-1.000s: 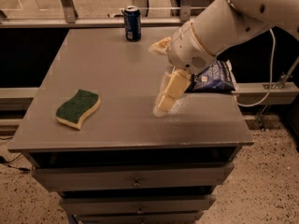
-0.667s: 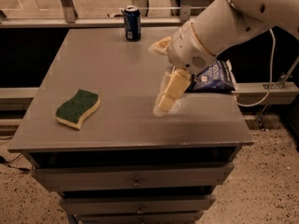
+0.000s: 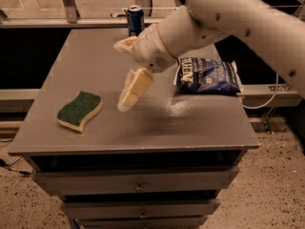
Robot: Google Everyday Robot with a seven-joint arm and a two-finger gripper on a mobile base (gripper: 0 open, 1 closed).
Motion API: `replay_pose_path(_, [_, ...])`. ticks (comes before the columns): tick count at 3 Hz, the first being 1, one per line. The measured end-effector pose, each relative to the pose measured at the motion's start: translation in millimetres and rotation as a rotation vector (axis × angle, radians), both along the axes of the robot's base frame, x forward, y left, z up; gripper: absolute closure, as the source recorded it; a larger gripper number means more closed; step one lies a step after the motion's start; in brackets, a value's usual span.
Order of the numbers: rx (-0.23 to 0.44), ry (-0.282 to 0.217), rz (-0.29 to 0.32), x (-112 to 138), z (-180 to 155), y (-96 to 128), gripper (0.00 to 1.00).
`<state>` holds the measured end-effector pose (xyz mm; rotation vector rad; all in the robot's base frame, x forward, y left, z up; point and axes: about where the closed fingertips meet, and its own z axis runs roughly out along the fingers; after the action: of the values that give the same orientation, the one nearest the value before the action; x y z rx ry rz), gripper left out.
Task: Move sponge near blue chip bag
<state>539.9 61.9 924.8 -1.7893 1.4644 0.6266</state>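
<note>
The sponge has a far end (image 3: 90,101), the one closer to the blue chip bag. My gripper goes there next and closes on it.
The sponge (image 3: 80,110), dark green on top with a pale yellow foam layer, lies flat on the left front part of the grey table (image 3: 157,123). The blue chip bag (image 3: 208,75) with white lettering lies flat at the table's right side. My gripper (image 3: 120,76) hangs above the table's middle, to the right of the sponge and left of the bag. Its two cream fingers (image 3: 133,88) are spread apart and hold nothing. The lower finger points down towards the table, a short way from the sponge's right end.
An upright blue soda can (image 3: 135,19) stands at the table's back edge, behind the gripper. My white arm (image 3: 238,18) reaches in from the upper right, over the bag's back edge. Drawers (image 3: 138,185) sit under the tabletop. A railing runs behind the table.
My gripper and arm have moved left across the table, away from the chip bag and closer to the sponge. The bag is now fully uncovered. The sponge has not moved.
</note>
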Motion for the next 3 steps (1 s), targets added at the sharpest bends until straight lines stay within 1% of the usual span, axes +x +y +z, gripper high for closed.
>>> replay_pose_path(1, [0.057,-0.009,0.100,13,-13,49,0.00])
replay_pose_path(2, [0.077,-0.009,0.187,14,-31,78,0.00])
replay_pose_path(3, [0.077,0.001,0.238,13,-50,91,0.00])
